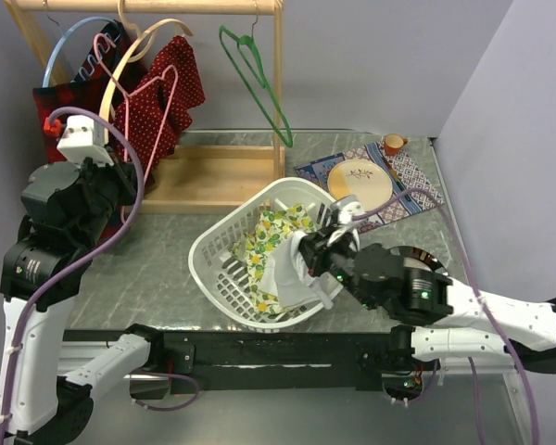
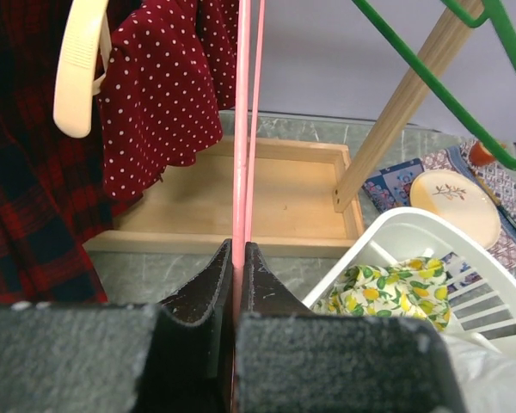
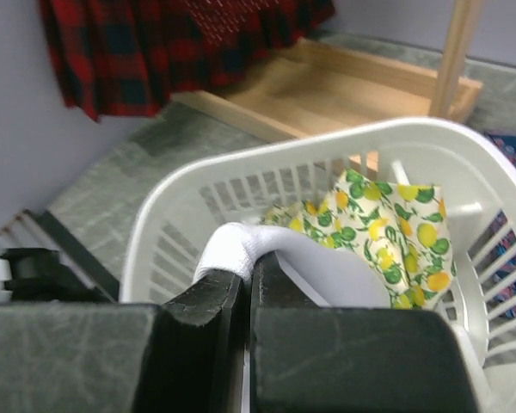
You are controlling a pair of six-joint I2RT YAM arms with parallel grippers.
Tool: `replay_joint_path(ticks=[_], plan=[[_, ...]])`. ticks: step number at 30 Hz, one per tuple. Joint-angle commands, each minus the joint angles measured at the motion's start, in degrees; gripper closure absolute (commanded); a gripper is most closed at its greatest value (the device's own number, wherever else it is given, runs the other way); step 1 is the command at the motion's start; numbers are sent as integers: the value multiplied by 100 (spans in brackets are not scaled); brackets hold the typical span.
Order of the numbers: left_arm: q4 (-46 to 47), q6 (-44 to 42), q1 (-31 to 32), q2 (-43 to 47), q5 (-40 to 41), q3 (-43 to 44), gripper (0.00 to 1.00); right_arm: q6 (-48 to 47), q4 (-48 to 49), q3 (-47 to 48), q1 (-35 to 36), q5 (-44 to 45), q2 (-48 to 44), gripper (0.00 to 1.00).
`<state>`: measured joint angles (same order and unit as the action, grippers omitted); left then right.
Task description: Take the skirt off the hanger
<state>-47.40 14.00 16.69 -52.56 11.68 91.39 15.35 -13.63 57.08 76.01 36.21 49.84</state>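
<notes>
The robot's left gripper will let the pink hanger hang on the wooden rack (image 1: 207, 88) between the red polka-dot garment and the green hanger.
My left gripper (image 1: 128, 170) is shut on the lower bar of a bare pink hanger (image 1: 163, 93) and holds it in the air, its hook free of the wooden rack; the left wrist view shows the thin pink rods (image 2: 242, 129) pinched between my fingertips (image 2: 238, 247). My right gripper (image 1: 308, 254) is shut on a fold of the white skirt (image 1: 285, 275) and holds it over the near-right part of the white laundry basket (image 1: 210, 252). In the right wrist view the white fabric (image 3: 239, 244) bunches over my closed fingertips (image 3: 250, 277). The skirt is apart from the hanger.
A lemon-print cloth (image 1: 280, 227) lies in the basket. A red polka-dot garment (image 1: 171, 88) and a dark plaid one (image 1: 57, 102) hang on the rack (image 1: 213, 176) with cream, blue and green hangers (image 1: 259, 79). A plate (image 1: 360, 184), a patterned mat and an orange cup (image 1: 393, 143) sit far right.
</notes>
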Motion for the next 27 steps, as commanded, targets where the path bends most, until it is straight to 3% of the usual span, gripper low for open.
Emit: replay_joint_path(ticks=[1, 3, 4, 5, 8, 14, 20, 27], plan=[[608, -301, -16, -106, -210, -139, 99, 160, 527, -285, -244, 98, 665, 100], [837, -380, -16, -185, -272, -245, 99, 310, 458, -242, -306, -235, 1183, 89], [907, -407, -16, -211, -359, -271, 99, 362, 353, -172, -332, -306, 1368, 81], [977, -442, -16, -298, -412, -315, 99, 476, 213, 47, -323, -351, 1727, 65], [1276, -573, -17, -526, -509, -315, 99, 609, -254, 382, -323, -413, 2160, 44], [1628, -820, -16, -1229, -334, 35, 99, 504, -88, 252, -323, -579, 1680, 18], [2163, -917, -16, -1687, -280, 352, 99, 460, 220, -187, -323, -685, 722, 2], [2717, -829, -16, -2004, -553, 388, 99, 310, 501, -645, -332, -738, -53, 0]])
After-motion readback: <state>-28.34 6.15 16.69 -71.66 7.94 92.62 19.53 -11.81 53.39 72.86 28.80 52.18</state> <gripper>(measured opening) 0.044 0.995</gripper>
